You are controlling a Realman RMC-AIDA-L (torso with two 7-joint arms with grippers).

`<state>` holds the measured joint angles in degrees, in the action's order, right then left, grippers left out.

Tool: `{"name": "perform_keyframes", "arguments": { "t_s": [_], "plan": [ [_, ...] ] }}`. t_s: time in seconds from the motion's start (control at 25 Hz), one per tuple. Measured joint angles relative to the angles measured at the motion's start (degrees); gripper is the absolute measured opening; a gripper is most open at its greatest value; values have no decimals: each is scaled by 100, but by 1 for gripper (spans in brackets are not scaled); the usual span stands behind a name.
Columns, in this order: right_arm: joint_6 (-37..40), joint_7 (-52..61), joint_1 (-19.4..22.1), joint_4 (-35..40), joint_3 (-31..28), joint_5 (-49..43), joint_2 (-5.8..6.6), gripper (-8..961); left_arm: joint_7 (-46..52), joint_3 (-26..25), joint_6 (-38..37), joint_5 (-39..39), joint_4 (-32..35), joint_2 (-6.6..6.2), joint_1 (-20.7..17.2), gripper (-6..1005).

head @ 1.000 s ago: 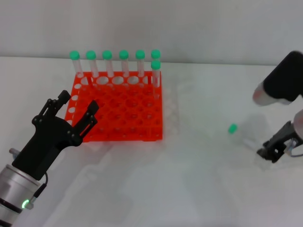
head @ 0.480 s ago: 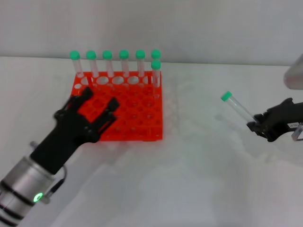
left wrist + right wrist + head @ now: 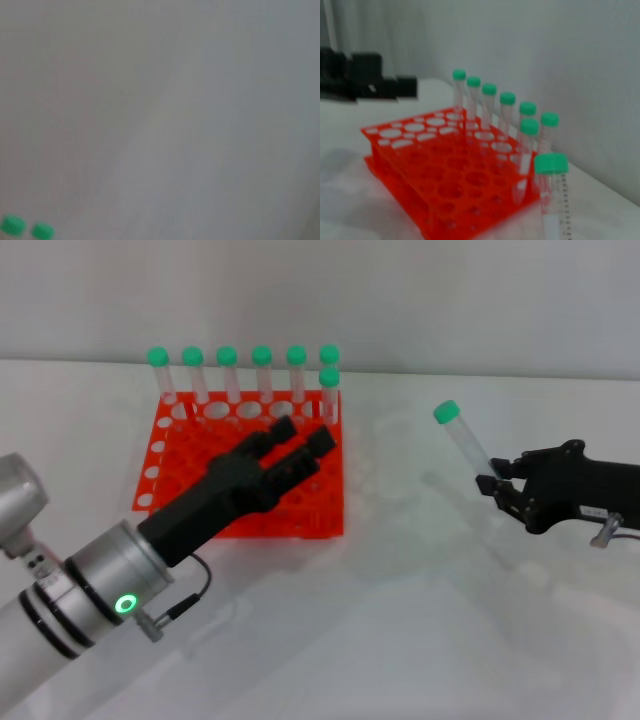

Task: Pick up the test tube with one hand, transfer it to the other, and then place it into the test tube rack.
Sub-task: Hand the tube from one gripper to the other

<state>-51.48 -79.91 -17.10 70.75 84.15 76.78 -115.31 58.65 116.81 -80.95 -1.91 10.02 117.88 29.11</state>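
My left gripper will take hold of the test tube's upper body (image 3: 460,433), below its green cap, since my right gripper is holding the lower end of the test tube.
The test tube (image 3: 463,443), clear with a green cap, is held tilted in the air at the right, cap up and toward the rack. My right gripper (image 3: 497,484), a black hand on a black forearm, is shut on its lower end. The tube also shows close up in the right wrist view (image 3: 553,200). My left gripper (image 3: 300,437), black with a silver cuff and green light, reaches over the orange-red test tube rack (image 3: 180,445) with fingers stretched out and empty. It shows far off in the right wrist view (image 3: 367,82). A gap of table separates the two hands.
Several green-capped tubes (image 3: 227,373) stand along the rack's back row, with one more (image 3: 328,390) just in front at the right end. They show in the right wrist view (image 3: 507,112) above the rack (image 3: 435,175). The white table (image 3: 400,620) spreads in front.
My left hand has swung forward and right, from beside the rack to over it. My right hand has lifted the tube off the table and carried it left, more upright.
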Motion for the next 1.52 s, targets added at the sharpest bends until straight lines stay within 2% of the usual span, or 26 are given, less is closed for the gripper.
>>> {"name": "perform_keyframes", "arguments": {
  "t_s": [0.16, 0.4, 0.76, 1.04, 1.52],
  "plan": [
    [-2, -837, -62, -539, 42, 917, 0, 188, 517, -3, 208, -287, 32, -15, 227, 793],
    [-185, -1621, -65, -822, 100, 1553, 0, 188, 1097, -12, 746, -691, 49, -18, 695, 793],
    [-512, -2076, -68, -836, 112, 1823, 2, 188, 1315, -6, 1346, -1087, 74, 29, 1118, 792],
    [-504, -2162, -129, -839, 131, 1789, 0, 187, 1281, -13, 1375, -1287, 119, 66, 1279, 791],
    [-259, -2181, -141, -844, 112, 1770, 0, 187, 933, -47, 1734, -1557, 482, 106, 1181, 790]
  ]
}}
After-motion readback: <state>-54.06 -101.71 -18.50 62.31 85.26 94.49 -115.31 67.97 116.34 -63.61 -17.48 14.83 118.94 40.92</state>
